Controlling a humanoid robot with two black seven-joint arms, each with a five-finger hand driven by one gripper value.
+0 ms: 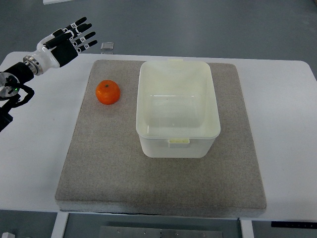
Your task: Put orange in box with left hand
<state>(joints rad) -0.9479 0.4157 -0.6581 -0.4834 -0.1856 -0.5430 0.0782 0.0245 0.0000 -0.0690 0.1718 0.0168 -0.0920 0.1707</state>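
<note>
My left gripper is to head next for the orange beside the box, where it should close across the near and far sides of the orange's skin [106, 92].
An orange [108, 92] with a small dark stem spot lies on the grey mat [99, 158], just left of the box. The box [177, 107] is a cream plastic tub, open at the top and holding nothing, standing in the mat's middle. My left hand [74, 37] hovers at the upper left, above and to the left of the orange, well apart from it. Its black-and-white fingers are spread out straight and hold nothing. The right arm does not show.
The mat rests on a white table [282, 114]. A small clear square object [107, 47] sits near the table's far edge, close to the fingertips of my left hand. Grey floor lies beyond the table.
</note>
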